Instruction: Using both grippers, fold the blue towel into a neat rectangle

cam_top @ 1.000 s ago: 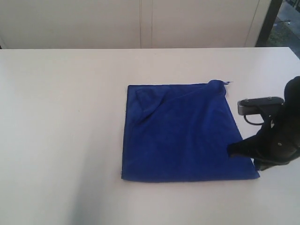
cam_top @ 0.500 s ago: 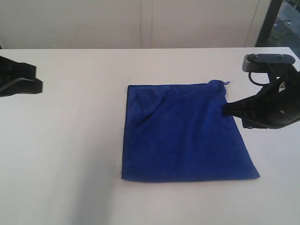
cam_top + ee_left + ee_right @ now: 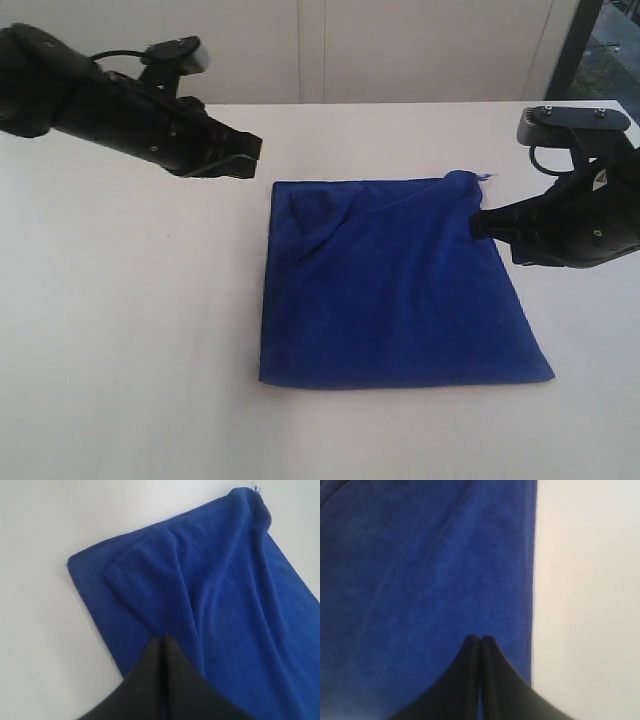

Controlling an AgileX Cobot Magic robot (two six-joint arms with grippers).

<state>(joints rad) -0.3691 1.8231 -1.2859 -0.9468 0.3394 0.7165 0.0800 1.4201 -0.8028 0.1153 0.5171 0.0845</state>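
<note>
The blue towel's upper layer ends short of the lower layer's far corner. Next, my left gripper opens, moves down and takes the upper layer's corner (image 3: 109,574).
The blue towel (image 3: 390,285) lies spread flat on the white table (image 3: 130,330), with a raised crease running from its far left part toward the far right corner, where a small thread sticks out. My left gripper (image 3: 256,150) hovers shut just beyond the towel's far left corner, holding nothing. My right gripper (image 3: 478,226) is shut and empty above the towel's right edge, near the far right corner. In the left wrist view the shut tips (image 3: 163,639) sit over the towel (image 3: 220,595) by its crease. In the right wrist view the shut tips (image 3: 480,639) hang over the towel (image 3: 420,580) close to its edge.
The white table stretches bare to the left and in front of the towel. A pale wall or cabinet front (image 3: 300,50) stands behind the table's far edge. A dark opening (image 3: 600,40) shows at the far right corner.
The left arm has swung in from the left edge to the towel's far left corner. The right gripper has moved from the towel's near right part toward the far right corner.
</note>
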